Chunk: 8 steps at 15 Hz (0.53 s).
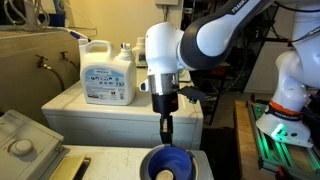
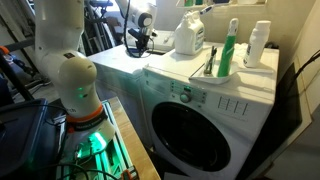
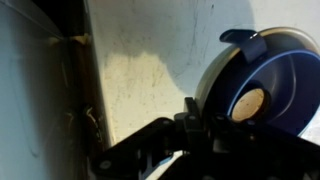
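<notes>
Next, my gripper sets the blue bowl down and lets go of it on the white surface a little closer to the black tray (image 1: 146,168).
My gripper (image 1: 167,127) points straight down at the far rim of a blue bowl (image 1: 168,162), with the rim held between its fingers. Its fingers look closed together, with the bowl's rim between them. In the wrist view the dark fingers (image 3: 192,128) fill the bottom, and the blue bowl (image 3: 268,80) lies to the right with a round tan object (image 3: 249,102) inside it. In an exterior view the gripper (image 2: 140,42) hangs at the far end of the white washing machine top (image 2: 165,72). The bowl is hidden there.
A white detergent jug (image 1: 108,72) stands behind the gripper and shows in both exterior views (image 2: 190,35). A green bottle (image 2: 232,46), a white bottle (image 2: 258,44) and a small tray (image 2: 214,70) stand on the washer. The robot base (image 2: 82,110) is beside it.
</notes>
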### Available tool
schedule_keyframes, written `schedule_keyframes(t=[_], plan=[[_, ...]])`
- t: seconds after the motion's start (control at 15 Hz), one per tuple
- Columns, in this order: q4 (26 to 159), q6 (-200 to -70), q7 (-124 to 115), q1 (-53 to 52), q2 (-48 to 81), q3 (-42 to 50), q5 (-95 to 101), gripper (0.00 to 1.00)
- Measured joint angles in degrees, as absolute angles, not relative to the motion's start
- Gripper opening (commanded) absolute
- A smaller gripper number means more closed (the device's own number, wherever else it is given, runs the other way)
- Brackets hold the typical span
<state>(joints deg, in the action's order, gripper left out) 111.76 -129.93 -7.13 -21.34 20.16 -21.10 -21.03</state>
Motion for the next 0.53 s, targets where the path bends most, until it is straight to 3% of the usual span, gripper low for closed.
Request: schedule_keyframes(t=[0.53], plan=[[107.9, -139.7, -7.3, -24.1, 27.3, -22.4, -23.1, 0.02]])
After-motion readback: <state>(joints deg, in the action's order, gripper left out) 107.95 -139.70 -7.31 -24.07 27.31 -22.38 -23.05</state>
